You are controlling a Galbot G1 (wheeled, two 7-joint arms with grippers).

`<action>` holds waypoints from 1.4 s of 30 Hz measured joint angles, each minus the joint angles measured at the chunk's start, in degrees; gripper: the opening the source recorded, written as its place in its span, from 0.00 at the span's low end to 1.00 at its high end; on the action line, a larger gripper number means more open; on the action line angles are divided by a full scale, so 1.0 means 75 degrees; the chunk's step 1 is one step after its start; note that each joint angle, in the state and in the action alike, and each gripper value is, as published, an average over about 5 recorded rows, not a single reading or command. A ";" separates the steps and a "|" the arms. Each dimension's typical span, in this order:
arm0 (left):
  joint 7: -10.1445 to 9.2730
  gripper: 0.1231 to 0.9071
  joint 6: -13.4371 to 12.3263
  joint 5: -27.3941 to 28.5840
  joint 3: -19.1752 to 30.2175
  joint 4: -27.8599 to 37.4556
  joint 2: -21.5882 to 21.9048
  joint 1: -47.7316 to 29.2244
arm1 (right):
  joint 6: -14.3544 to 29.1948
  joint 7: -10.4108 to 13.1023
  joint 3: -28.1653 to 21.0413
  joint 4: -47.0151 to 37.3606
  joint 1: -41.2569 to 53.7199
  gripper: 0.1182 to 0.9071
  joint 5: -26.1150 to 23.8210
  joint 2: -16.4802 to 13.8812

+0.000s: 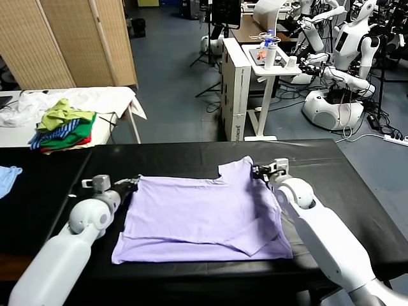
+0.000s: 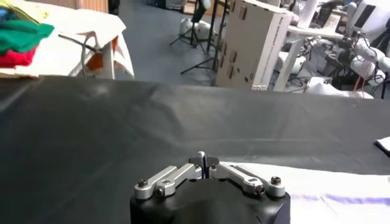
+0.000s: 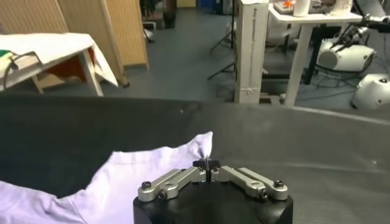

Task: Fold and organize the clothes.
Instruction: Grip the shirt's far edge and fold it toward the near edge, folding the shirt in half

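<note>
My left gripper is to let go of the lavender T-shirt's far corner on the shirt's near corner [image 1: 120, 245] closest to that gripper's arm. The far corner is still pinched between the tips.
The pale lavender T-shirt [image 1: 197, 213] lies spread on the black table [image 1: 191, 153], with its lower right part folded over. My left gripper [image 1: 132, 183] is at the shirt's far left corner. In the left wrist view it [image 2: 204, 160] is shut, with a thin strip of cloth pinched between the tips, and the shirt [image 2: 341, 195] lies flat beside it. My right gripper [image 1: 257, 171] is at the far right corner. In the right wrist view it [image 3: 207, 163] is shut on the shirt's [image 3: 122, 176] peaked corner.
A pile of green, yellow and red garments [image 1: 64, 127] sits on a white-covered table [image 1: 108, 99] at the back left. A light blue cloth [image 1: 6, 175] lies at the black table's left edge. A white stand [image 1: 239, 83] and other robots [image 1: 344, 57] stand behind the table.
</note>
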 joint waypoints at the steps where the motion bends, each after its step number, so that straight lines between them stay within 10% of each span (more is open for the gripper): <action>1: 0.0003 0.04 0.0003 0.0000 -0.0055 -0.0084 0.0030 0.0071 | -0.0004 0.0000 0.0052 0.0088 -0.0061 0.03 0.0020 -0.0047; 42: -0.0048 0.03 0.0224 0.0503 -0.2881 -0.4299 0.0017 0.4956 | -0.1188 0.0217 0.2704 0.4370 -0.4807 0.03 0.0810 -0.2234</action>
